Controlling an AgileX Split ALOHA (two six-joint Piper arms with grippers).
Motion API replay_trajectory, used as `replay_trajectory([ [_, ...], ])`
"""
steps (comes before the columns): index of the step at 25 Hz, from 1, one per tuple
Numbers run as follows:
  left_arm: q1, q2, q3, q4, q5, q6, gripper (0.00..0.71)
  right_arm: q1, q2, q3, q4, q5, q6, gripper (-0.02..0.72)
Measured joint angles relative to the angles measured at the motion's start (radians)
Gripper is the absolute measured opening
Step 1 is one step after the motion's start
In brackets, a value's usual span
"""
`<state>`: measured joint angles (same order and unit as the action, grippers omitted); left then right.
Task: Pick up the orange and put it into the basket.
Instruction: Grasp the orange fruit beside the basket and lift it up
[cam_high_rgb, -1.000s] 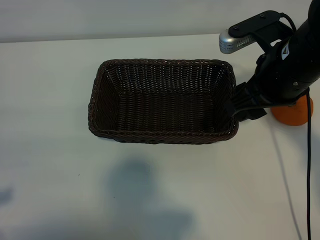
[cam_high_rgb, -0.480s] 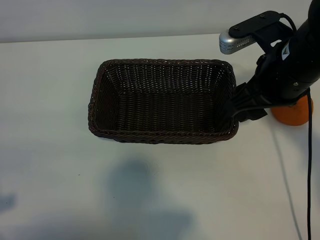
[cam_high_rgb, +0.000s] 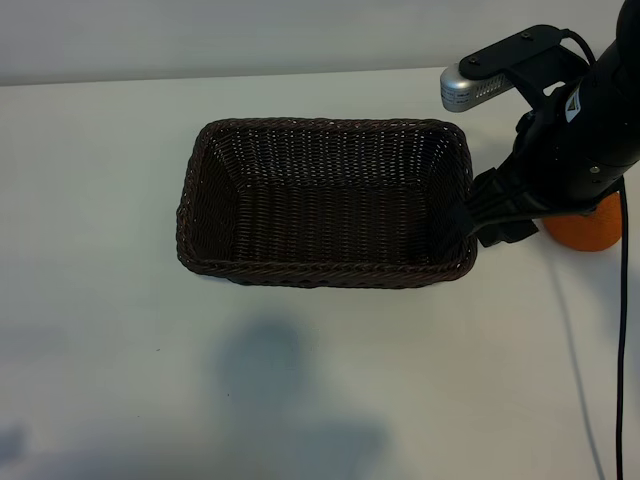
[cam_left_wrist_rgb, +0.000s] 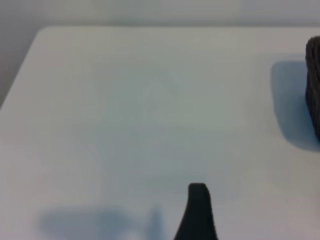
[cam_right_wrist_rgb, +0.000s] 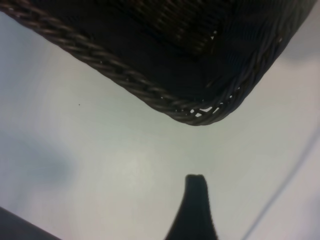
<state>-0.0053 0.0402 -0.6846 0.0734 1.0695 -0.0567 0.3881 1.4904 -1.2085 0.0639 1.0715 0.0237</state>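
The robot's right gripper should next move away from the basket to the orange's middle (cam_high_rgb: 585, 219) and close there, because the orange goes into the basket.
The dark brown woven basket (cam_high_rgb: 205, 190) stands empty in the middle of the white table. The orange (cam_high_rgb: 588, 232) rests on the table to the basket's right, mostly hidden under my right arm. My right gripper (cam_high_rgb: 492, 214) hangs open just outside the basket's right wall, beside the orange, with nothing in it. The right wrist view shows one dark fingertip (cam_right_wrist_rgb: 195, 186) above bare table near a corner of the basket (cam_right_wrist_rgb: 150, 95). The left arm is outside the exterior view. Its wrist view shows one fingertip (cam_left_wrist_rgb: 198, 196) over bare table, holding nothing, with the basket's edge (cam_left_wrist_rgb: 314, 85) far off.
A black cable (cam_high_rgb: 618, 350) runs down the table's right side from the right arm. A silver wrist camera (cam_high_rgb: 475, 86) juts out above the basket's far right corner. The table's far edge (cam_high_rgb: 200, 80) runs behind the basket.
The right arm has shifted slightly and covers a little more of the orange. A faint shadow at the table's lower left has slid toward the near edge.
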Motion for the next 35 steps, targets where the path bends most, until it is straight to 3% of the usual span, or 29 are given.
replay_trajectory([
  [7, -0.005, -0.050, 0.018, 0.002, 0.000, 0.000, 0.594, 0.000, 0.000, -0.001, -0.045, -0.001, 0.049, 0.580],
  [15, -0.005, -0.050, 0.137, -0.028, 0.001, 0.000, 0.594, 0.000, 0.000, -0.001, -0.187, -0.023, 0.156, 0.580],
  [21, -0.005, -0.050, 0.167, -0.036, -0.006, 0.001, 0.594, -0.013, 0.000, -0.001, -0.245, -0.078, 0.232, 0.580],
  [30, -0.014, -0.050, 0.185, -0.052, 0.011, 0.039, 0.594, -0.212, 0.008, -0.001, -0.246, -0.157, 0.248, 0.580],
  [35, -0.100, -0.050, 0.185, -0.052, 0.014, 0.041, 0.594, -0.312, 0.043, -0.002, -0.206, -0.213, 0.226, 0.580],
])
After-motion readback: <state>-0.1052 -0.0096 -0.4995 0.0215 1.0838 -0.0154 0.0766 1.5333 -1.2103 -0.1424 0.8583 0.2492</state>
